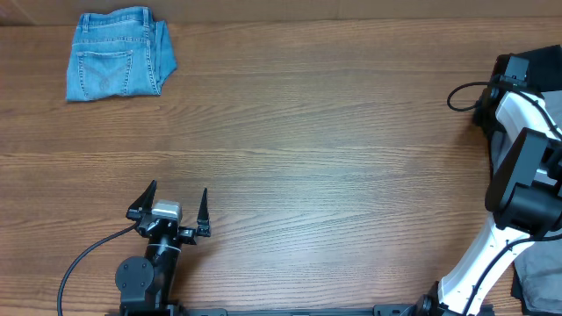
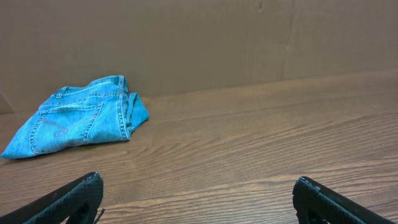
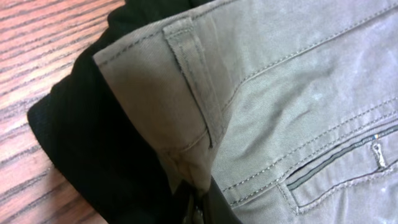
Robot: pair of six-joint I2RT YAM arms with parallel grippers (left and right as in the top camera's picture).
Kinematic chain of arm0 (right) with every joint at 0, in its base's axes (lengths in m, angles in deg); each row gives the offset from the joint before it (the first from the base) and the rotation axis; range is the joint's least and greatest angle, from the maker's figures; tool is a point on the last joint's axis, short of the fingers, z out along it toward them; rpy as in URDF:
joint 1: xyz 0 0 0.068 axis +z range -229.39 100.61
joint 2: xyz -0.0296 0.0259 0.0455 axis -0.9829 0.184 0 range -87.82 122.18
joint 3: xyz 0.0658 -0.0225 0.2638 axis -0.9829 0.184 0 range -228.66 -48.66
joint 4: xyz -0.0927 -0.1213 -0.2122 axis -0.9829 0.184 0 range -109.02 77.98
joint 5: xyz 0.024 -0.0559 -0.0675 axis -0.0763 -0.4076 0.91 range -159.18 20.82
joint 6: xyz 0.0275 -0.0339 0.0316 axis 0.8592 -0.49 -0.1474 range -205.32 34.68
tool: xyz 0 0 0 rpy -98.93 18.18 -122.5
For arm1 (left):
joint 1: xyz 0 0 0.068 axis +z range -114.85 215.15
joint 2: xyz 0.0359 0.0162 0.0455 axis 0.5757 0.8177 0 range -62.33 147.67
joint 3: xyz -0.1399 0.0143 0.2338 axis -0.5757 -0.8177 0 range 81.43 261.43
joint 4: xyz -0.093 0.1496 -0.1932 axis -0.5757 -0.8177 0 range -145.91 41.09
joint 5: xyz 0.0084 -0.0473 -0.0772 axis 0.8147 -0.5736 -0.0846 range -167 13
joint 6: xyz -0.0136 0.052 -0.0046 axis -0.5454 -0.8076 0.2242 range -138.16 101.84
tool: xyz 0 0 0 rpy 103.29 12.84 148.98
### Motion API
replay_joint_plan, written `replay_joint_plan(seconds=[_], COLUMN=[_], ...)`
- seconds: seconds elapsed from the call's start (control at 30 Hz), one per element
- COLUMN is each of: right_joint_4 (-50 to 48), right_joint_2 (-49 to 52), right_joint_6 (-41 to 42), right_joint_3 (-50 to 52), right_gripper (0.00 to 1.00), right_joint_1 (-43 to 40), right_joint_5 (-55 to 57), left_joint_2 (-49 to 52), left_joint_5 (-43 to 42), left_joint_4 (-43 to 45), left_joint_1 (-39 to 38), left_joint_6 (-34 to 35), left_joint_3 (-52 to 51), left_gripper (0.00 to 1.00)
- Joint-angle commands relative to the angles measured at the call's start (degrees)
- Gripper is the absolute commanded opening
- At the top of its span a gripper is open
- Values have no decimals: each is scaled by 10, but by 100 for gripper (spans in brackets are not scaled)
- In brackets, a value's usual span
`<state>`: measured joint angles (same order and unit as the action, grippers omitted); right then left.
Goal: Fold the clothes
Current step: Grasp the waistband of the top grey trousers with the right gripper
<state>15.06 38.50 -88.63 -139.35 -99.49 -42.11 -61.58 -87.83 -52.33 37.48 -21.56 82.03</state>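
My right gripper's fingers are pinching just a narrow bunch of the waistband, so I need to open them and take a fuller fold [image 3: 202, 152] below the belt loop before I move the trousers.
Folded blue jeans [image 1: 118, 54] lie at the table's far left corner; they also show in the left wrist view [image 2: 78, 118]. My left gripper [image 1: 178, 190] is open and empty near the front edge, its fingers [image 2: 198, 180] spread wide over bare wood, far from the jeans. In the right wrist view, khaki-grey trousers [image 3: 298, 93] lie on a black garment [image 3: 93, 143]. My right gripper [image 3: 202, 204] is shut on the trousers' waistband by a belt loop. In the overhead view the right gripper itself is hidden by its arm.
The right arm [image 1: 518, 175] stands along the table's right edge with a black cable. A dark grey cloth pile [image 1: 537, 279] shows at the front right corner. A brown wall backs the wooden table [image 1: 334, 140].
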Motion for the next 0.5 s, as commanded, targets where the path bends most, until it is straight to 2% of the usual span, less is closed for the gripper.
replay_joint_plan(seconds=[0.0, 0.27, 0.3, 0.33, 0.47], right_joint_4=[0, 0, 1, 3, 4], right_joint_2=[6, 4, 5, 5, 8], right_joint_6=[3, 4, 3, 2, 1], right_joint_3=[-23, -24, -24, -24, -24], right_gripper=[4, 4, 18, 41, 40], right_joint_1=[2, 2, 2, 2, 2], right_joint_5=[3, 3, 3, 3, 2], left_joint_2=[-5, -5, -5, -5, -5], left_joint_5=[5, 5, 5, 5, 5], left_joint_4=[1, 1, 1, 1, 1], left_joint_1=[-3, -3, -3, -3, -3], left_joint_6=[-9, -9, -9, -9, -9], left_joint_3=[-3, -3, -3, -3, -3], left_gripper=[100, 100, 100, 100, 100])
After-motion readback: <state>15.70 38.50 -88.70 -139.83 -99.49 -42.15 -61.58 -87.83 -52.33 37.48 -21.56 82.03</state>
